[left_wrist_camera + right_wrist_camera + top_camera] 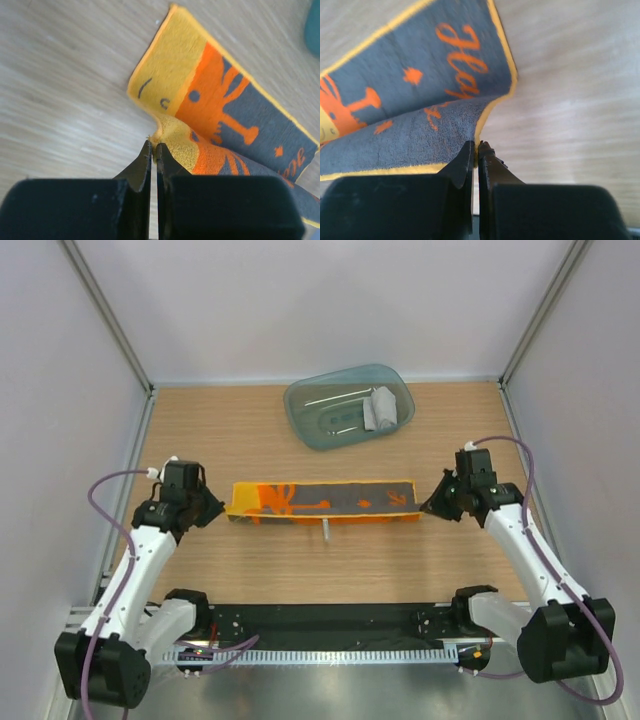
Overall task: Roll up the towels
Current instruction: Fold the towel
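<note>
I will release the yellow-orange towel's near corner, now lifted but not yet folded over, at its far corner [408,471], toward the teal tray, with my right gripper.
A yellow-orange towel [322,502] with orange cartoon print on a dark grey panel stretches across the middle of the table, its near half lifted but not yet folded over. My left gripper [218,510] is shut on the towel's left near corner [165,131]; its tips [153,148] pinch the yellow cloth. My right gripper [428,506] is shut on the right near corner, the yellow hem [485,120] caught between its tips [476,147]. A grey towel [379,408] lies rolled up inside the teal tray [330,425] at the back.
The translucent teal tray sits at the back centre-right of the wooden table [200,430]. A small pale strip hangs [326,530] from the near edge of the yellow-orange towel. Grey walls close in the left, right and back sides.
</note>
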Motion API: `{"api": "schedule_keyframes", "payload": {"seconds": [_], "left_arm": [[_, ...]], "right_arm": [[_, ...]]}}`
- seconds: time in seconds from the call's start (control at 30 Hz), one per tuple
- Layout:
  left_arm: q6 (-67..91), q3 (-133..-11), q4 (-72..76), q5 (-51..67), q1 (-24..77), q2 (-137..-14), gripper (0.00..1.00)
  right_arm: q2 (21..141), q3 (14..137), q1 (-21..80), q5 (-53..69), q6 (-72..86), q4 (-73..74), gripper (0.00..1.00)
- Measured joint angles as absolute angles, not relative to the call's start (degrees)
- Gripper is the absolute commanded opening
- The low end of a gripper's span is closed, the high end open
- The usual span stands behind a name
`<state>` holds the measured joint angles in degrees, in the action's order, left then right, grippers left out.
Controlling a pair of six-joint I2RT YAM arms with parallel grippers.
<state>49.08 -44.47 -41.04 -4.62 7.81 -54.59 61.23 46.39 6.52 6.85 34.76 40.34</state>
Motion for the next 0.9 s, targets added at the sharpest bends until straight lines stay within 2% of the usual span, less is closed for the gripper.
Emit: {"api": "schedule_keyframes", "payload": {"seconds": [0.17,0.33,0.63,0.9], "left_arm": [[49.8,-41.4,-46.1,-1.2,7.9,-49.1,0.00],[50.9,-40.1,-47.8,0.9,8.1,-47.7,0.00],[50.3,-41.3,-45.9,0.5,8.1,-61.5,0.00],[48.6,-49.3,-43.8,-2.2,8.1,-69.9,0.00]], "right_arm": [[53.9,40.5,6.5,8.0,36.7,46.5,0.01],[49.9,39.6,6.5,8.1,38.0,48.9,0.01],[63.7,40.4,6.5,7.9,37.8,44.6,0.01],[75.7,49.5,6.5,7.6,36.5,41.0,0.01]]}}
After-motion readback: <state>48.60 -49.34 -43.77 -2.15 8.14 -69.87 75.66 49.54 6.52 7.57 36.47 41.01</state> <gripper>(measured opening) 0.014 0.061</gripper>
